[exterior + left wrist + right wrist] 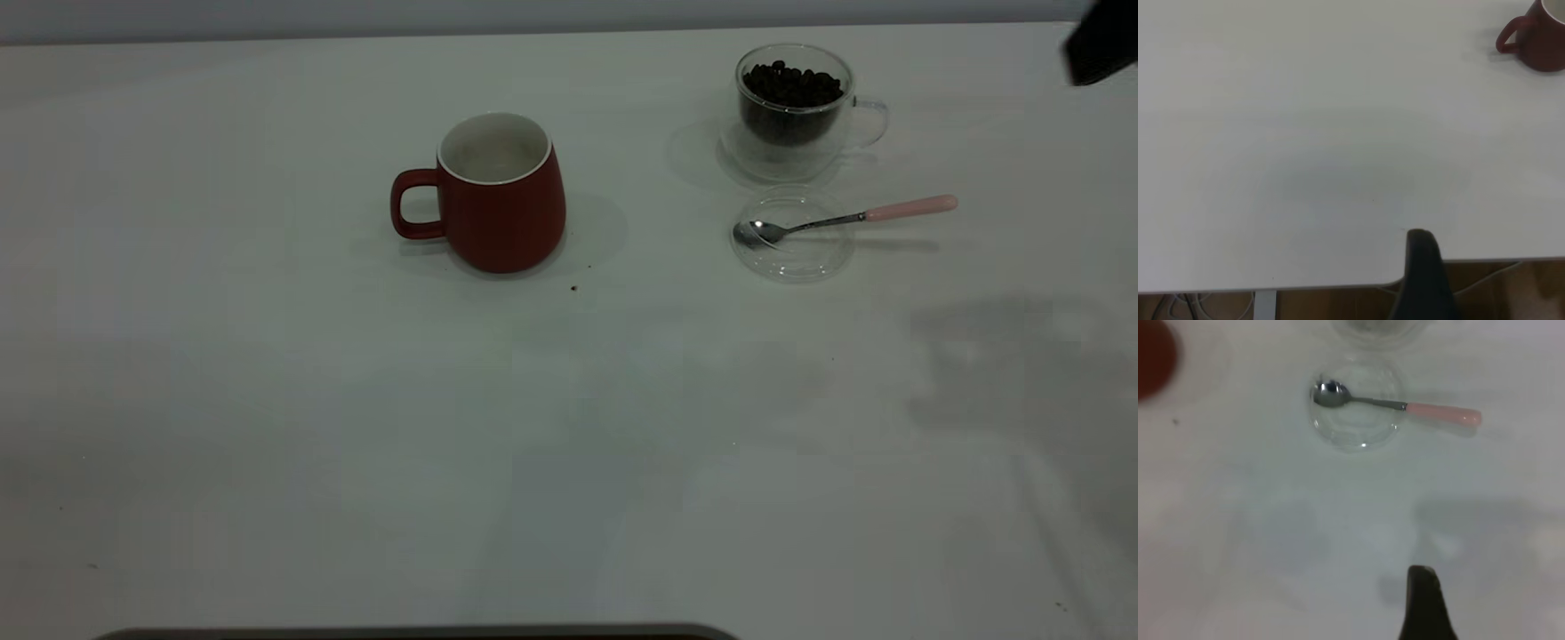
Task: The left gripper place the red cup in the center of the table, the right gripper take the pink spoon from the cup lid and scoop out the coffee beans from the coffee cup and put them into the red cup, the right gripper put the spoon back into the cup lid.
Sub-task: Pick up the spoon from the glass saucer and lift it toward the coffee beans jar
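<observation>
Next, I close my right gripper on the middle of the handle (909, 209) (1442, 413) of the pink spoon, just beyond the rim of the cup lid.
The red cup (502, 200) stands upright near the middle of the table (267, 400), handle to the left, and looks empty; it also shows in the left wrist view (1538, 40). The coffee cup (794, 107) holds the coffee beans (791, 86) at the back right. In front of it, the pink spoon (845, 218) lies with its bowl in the cup lid (793, 236) and its handle pointing right. The right wrist view shows the spoon (1405, 407) and the lid (1355, 410) ahead of my right gripper (1421, 577), which hangs above the table. My left gripper (1421, 240) is at the table's edge, far from the cup.
A black part of the right arm (1102, 44) shows at the top right corner. A small dark speck (573, 288) lies in front of the red cup. The table edge, with cables below it, runs under the left gripper (1338, 283).
</observation>
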Available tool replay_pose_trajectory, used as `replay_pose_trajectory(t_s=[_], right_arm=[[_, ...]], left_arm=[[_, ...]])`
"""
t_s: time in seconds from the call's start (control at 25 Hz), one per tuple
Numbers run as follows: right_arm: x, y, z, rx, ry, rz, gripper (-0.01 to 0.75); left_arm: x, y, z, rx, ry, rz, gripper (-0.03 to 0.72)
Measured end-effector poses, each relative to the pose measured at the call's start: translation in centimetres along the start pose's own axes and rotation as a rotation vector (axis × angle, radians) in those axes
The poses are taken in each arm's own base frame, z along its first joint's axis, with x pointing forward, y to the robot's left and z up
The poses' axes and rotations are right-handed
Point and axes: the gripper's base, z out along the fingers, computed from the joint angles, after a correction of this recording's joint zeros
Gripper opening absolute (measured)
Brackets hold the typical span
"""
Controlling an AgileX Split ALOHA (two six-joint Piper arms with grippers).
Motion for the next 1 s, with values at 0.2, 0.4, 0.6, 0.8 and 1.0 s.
replay_pose_trajectory(t_s=[0.2,0.4,0.6,0.8,1.0], right_arm=[[-2.7,-4.0,4.5,-0.031,0.146,0.089,0.523],[-3.4,-11.2,8.5,-0.131,0.186,0.281,0.507],[-2.2,-15.5,12.8,-0.297,0.146,0.443,0.507],[-1.1,-15.9,16.7,-0.417,0.130,0.431,0.507],[-0.2,-16.5,20.9,-0.499,0.154,0.436,0.507]], left_arm=[[0.0,0.0,0.0,0.000,0.000,0.000,0.586],[0.0,0.0,0.0,0.000,0.000,0.000,0.586],[0.0,0.0,0.0,0.000,0.000,0.000,0.586],[0.0,0.0,0.0,0.000,0.000,0.000,0.586],[0.0,0.0,0.0,0.000,0.000,0.000,0.586]])
